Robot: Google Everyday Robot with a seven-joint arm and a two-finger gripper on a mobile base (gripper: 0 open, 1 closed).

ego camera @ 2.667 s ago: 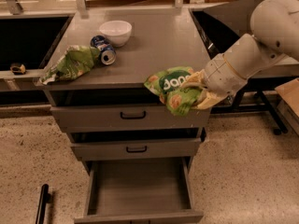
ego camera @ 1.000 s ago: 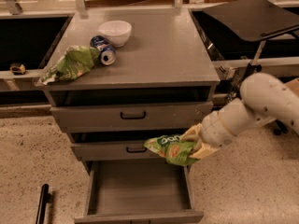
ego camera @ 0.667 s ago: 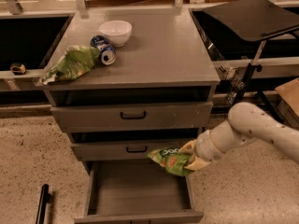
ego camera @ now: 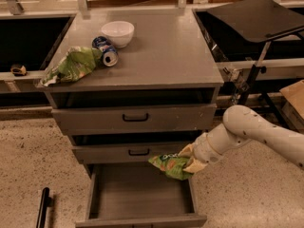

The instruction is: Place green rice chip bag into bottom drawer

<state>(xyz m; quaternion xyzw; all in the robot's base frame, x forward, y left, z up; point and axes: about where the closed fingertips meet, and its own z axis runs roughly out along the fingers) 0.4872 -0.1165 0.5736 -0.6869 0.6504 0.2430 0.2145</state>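
My gripper is to put the green rice chip bag on the drawer's bottom. It will let go of the bag there by the side (ego camera: pixel 168 188) nearest my arm.
The green rice chip bag (ego camera: pixel 170 165) is bright green with white lettering. My gripper (ego camera: pixel 190 158) is shut on it and holds it just above the right back part of the open bottom drawer (ego camera: pixel 137 198). The drawer is a grey tray pulled out at the foot of the cabinet, and its floor is bare. My white arm (ego camera: pixel 256 134) reaches in from the right.
On the cabinet top (ego camera: pixel 161 51) lie a paler green bag (ego camera: pixel 71 65), a blue-white can (ego camera: pixel 105 50) on its side and a white bowl (ego camera: pixel 118 32). Two shut drawer fronts (ego camera: pixel 135 118) sit above the open drawer. A black stand (ego camera: pixel 256 18) is at the right.
My gripper has carried the green bag down from beside the cabinet top to just over the bottom drawer, moving lower in the last second.
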